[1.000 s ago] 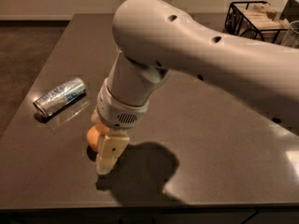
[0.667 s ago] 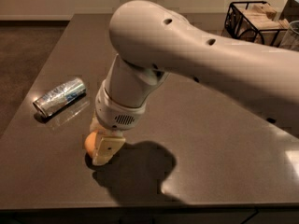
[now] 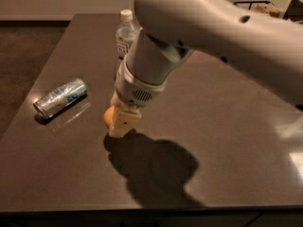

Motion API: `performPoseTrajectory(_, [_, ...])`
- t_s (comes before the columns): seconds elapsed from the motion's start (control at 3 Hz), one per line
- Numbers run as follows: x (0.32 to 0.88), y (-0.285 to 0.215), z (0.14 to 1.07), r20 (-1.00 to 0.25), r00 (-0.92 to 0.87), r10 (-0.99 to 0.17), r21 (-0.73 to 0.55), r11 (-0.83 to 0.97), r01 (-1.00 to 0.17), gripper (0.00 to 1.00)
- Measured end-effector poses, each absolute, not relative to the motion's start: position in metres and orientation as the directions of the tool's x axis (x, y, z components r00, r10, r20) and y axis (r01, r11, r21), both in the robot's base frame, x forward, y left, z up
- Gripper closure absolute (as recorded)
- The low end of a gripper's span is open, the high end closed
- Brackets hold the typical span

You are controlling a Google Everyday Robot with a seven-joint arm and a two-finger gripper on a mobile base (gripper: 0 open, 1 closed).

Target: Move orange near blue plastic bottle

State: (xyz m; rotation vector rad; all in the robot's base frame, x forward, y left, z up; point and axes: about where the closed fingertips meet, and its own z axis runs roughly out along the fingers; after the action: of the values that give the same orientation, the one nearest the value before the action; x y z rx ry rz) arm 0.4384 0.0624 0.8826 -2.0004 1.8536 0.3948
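Observation:
The robot's gripper will release the orange close beside the clear plastic bottle's base [image 3: 149,74], on the side of the bottle away from the can.
The orange [image 3: 108,117] is small and round, and only its left part shows behind a beige finger. My gripper [image 3: 119,122] is shut on the orange and holds it just above the dark table [image 3: 227,126], with its shadow underneath. The plastic bottle [image 3: 126,36], clear with a white cap and a label, stands upright at the back of the table. It is behind and a little right of the orange, partly hidden by my arm [image 3: 199,27].
A silver and blue metal can [image 3: 60,98] lies on its side to the left of the orange. A dark wire basket [image 3: 265,6] stands at the far right back. The table's left edge runs close to the can, and its front edge lies at the bottom.
My gripper has risen and moved toward the back right with the orange in it. The arm has shifted, and the bottle has come into view.

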Motion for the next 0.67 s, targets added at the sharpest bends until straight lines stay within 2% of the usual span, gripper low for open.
performPoseTrajectory(0.33, [0.483,0.033,0.897,-0.459,-0.025,-0.888,-0.099,0.080,-0.992,1.00])
performPoseTrajectory(0.67, [0.529,0.013,0.903,-0.478,-0.126,-0.869,-0.096,0.195,-0.976,1.00])
